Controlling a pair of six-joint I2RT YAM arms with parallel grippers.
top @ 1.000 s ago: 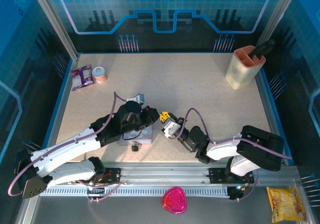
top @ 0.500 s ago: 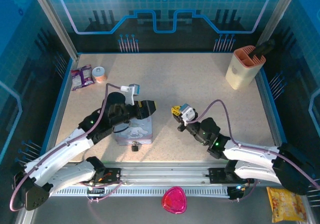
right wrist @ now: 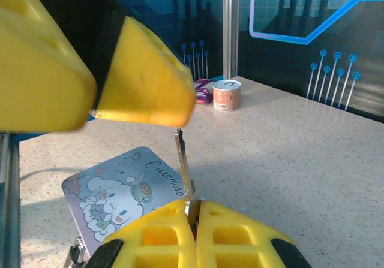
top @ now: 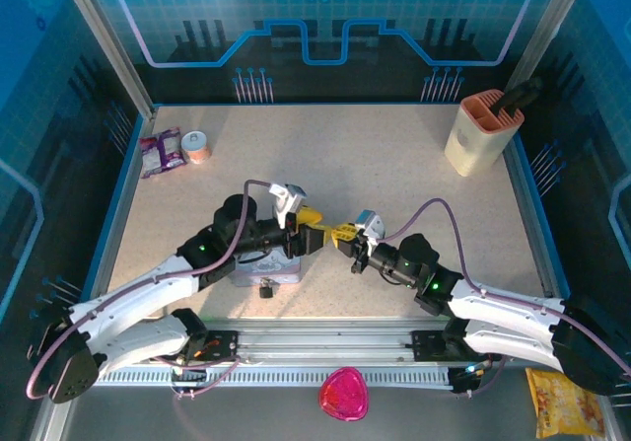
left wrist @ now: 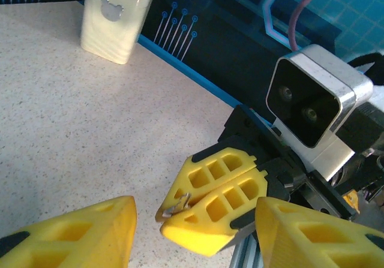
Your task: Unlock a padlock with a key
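Note:
The key's blade slants from the fingers of the robot's right gripper, so the left gripper should hold the key still while the right gripper turns and takes the key's head (right wrist: 192,210) in line.
The key (right wrist: 185,160), thin and grey, sticks up from my right gripper (right wrist: 192,205), which is shut on its head. In the left wrist view the key (left wrist: 176,207) pokes out of the right gripper's yellow fingertips (left wrist: 210,187). My left gripper (left wrist: 195,211) is open, its fingers either side of those tips without touching them. From above, the left gripper (top: 312,230) and right gripper (top: 345,235) meet tip to tip above the table. The small dark padlock (top: 266,288) hangs at the near edge of the pale blue cartoon tin (top: 281,269), partly under the left arm.
A beige holder (top: 478,130) stands at the back right. A small can (top: 197,147) and purple packets (top: 161,152) lie at the back left. A pink object (top: 343,394) and a yellow snack bag (top: 564,402) sit beyond the near rail.
My left gripper opened, drew back a little from the right gripper and then came up to it again. The right gripper, still shut on the key, rose and turned toward the left one.

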